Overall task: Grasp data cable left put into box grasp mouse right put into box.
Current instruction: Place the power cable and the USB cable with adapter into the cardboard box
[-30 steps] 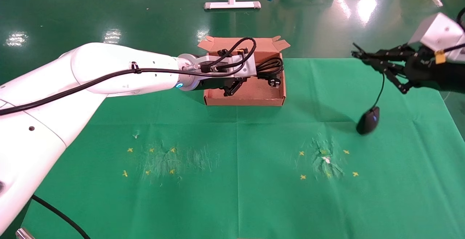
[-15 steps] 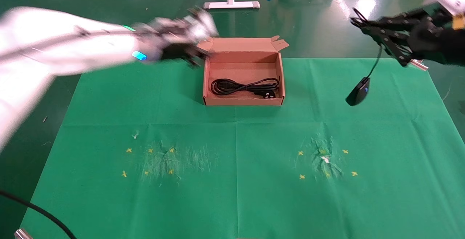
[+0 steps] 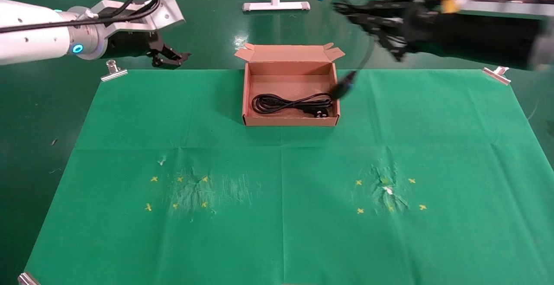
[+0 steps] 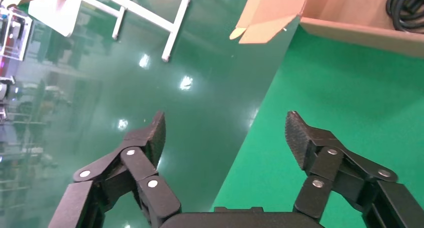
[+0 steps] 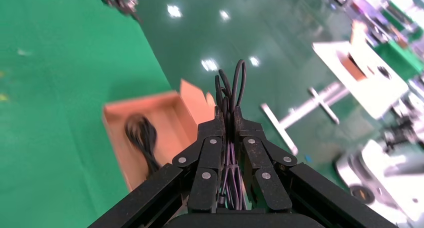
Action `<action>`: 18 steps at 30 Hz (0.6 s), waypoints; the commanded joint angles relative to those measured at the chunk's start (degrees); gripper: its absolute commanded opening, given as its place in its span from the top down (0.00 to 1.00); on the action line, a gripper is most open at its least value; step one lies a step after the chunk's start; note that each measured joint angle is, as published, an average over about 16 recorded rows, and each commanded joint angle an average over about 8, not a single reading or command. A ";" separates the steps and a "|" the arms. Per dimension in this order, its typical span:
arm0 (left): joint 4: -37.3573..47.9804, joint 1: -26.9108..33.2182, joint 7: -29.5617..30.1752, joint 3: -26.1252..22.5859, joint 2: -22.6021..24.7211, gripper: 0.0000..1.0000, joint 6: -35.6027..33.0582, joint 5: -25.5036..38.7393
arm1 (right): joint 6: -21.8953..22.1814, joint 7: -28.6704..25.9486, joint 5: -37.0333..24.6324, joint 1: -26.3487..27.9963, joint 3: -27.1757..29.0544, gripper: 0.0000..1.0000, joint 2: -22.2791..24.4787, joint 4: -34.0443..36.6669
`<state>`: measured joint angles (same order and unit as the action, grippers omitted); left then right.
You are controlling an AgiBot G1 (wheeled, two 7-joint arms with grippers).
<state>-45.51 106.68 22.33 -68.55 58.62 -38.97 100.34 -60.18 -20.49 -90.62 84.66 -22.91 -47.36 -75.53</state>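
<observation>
I should use my right gripper to put the mouse down in the box (image 3: 288, 83) (image 5: 170, 136), behind the coiled power cable.
The brown cardboard box (image 3: 289, 122) stands open at the back middle of the green cloth. The thick black power cable (image 3: 290, 102) lies coiled inside it. My left gripper (image 3: 179, 59) is open and empty, over the floor off the cloth's back left edge; the left wrist view shows its jaws (image 4: 225, 128) wide apart, with the box's (image 4: 350, 30) corner beyond. My right gripper (image 3: 346, 10) is above and behind the box's right end, shut on the mouse's bundled thin cord (image 5: 232, 85). The dark mouse (image 3: 345, 87) dangles from it, blurred, at the box's right wall.
Metal clips (image 3: 113, 71) (image 3: 497, 75) pin the cloth's back corners. A white stand foot (image 3: 277, 4) is on the green floor behind the box. Two scuffed patches with yellow crosses (image 3: 194, 189) (image 3: 387, 192) mark the cloth's front half.
My left gripper left the cable in the box and drew back to the left. My right gripper carried the hanging mouse up and leftward to the box's right wall.
</observation>
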 commanded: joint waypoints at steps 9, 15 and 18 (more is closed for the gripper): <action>-9.79 -0.62 13.69 -2.20 -2.99 0.00 0.36 9.47 | 2.57 -0.03 -8.92 4.44 -7.05 1.00 -13.21 5.17; -13.27 -0.91 19.11 -2.67 -3.82 0.00 -0.07 13.73 | 3.38 0.70 -11.30 4.87 -8.44 1.00 -15.15 8.18; -14.58 -1.05 21.13 -2.78 -4.10 0.00 -0.31 15.38 | 3.28 1.43 -11.90 4.60 -8.95 1.00 -15.27 9.49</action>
<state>-59.88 105.64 43.14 -71.29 54.57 -39.27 115.47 -56.55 -18.91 -102.56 89.09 -31.79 -62.63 -65.83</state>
